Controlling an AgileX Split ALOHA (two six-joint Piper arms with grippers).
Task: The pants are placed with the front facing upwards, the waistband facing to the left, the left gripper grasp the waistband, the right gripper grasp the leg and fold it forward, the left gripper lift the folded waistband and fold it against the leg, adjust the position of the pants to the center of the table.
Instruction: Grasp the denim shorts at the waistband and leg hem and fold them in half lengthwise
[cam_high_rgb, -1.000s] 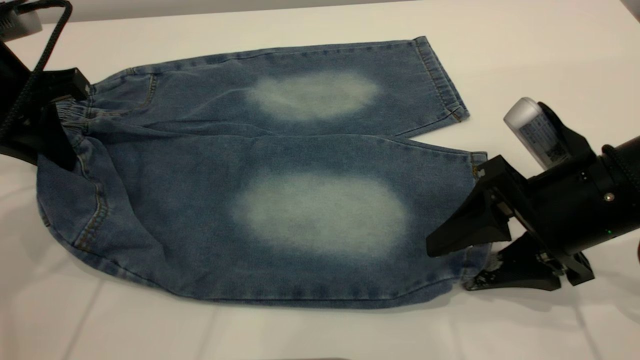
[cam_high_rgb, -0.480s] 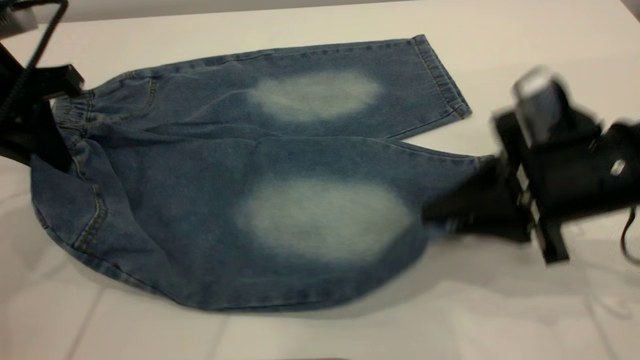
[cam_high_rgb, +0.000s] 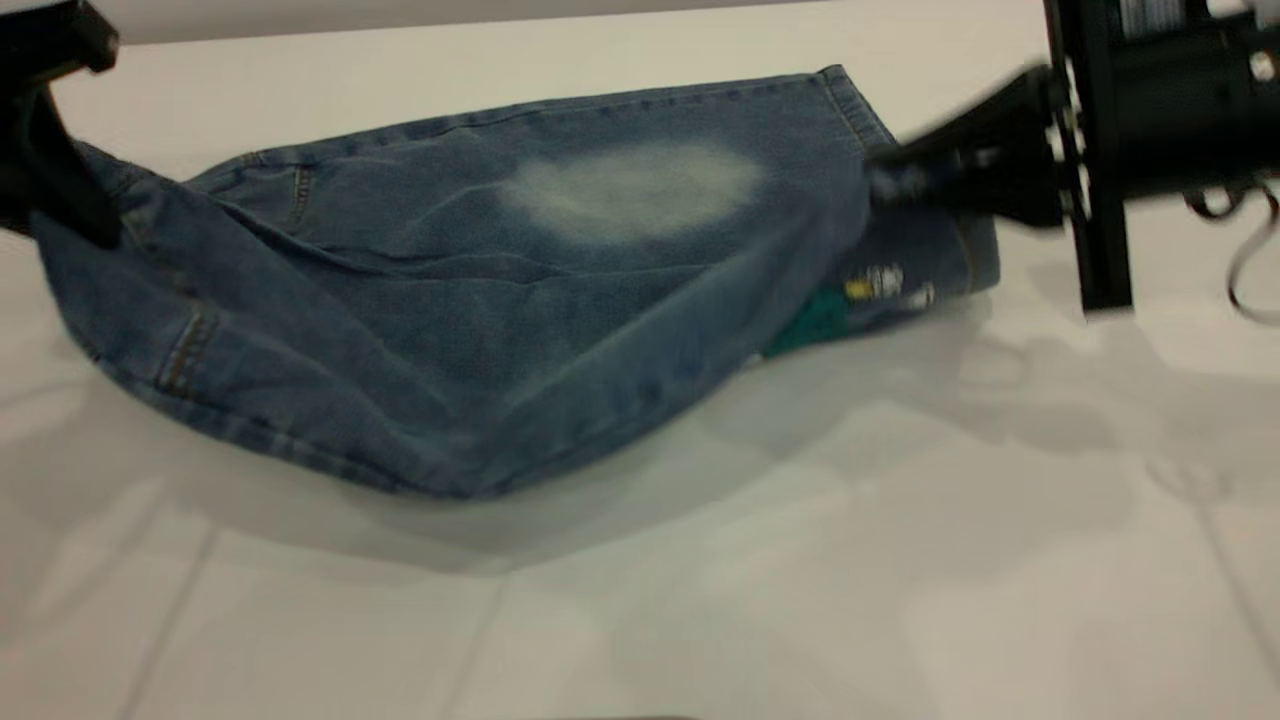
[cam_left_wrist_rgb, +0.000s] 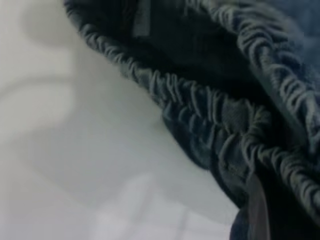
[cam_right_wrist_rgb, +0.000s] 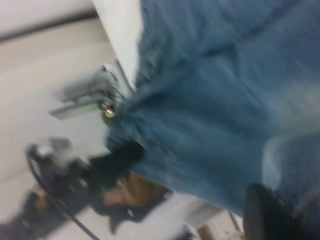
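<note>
The robot's right gripper needs to release the near leg's hem on the back corner of the far leg's hem (cam_high_rgb: 840, 74).
The blue denim pants (cam_high_rgb: 450, 300) hang in a sagging fold above the white table (cam_high_rgb: 700, 560), held at both ends. At the far left my left gripper (cam_high_rgb: 70, 200) is shut on the waistband (cam_high_rgb: 110, 170), whose ruffled elastic (cam_left_wrist_rgb: 195, 95) fills the left wrist view beside one finger (cam_left_wrist_rgb: 257, 210). At the upper right my right gripper (cam_high_rgb: 885, 175) is shut on the near leg's hem, raised over the far leg. The lifted leg's underside shows a small cartoon print (cam_high_rgb: 880, 285). The right wrist view holds blurred denim (cam_right_wrist_rgb: 215, 100) and one dark finger (cam_right_wrist_rgb: 265, 215).
Bare white tabletop (cam_high_rgb: 900, 600) stretches in front of and to the right of the pants, crossed by their shadow. The table's far edge (cam_high_rgb: 500, 15) runs just behind the pants. A loose black cable (cam_high_rgb: 1245, 260) dangles below the right arm.
Both grippers have risen, and the right one has swung toward the far side. The near leg has lifted off the table and come over the far leg, hiding its faded oval and exposing the cartoon print.
</note>
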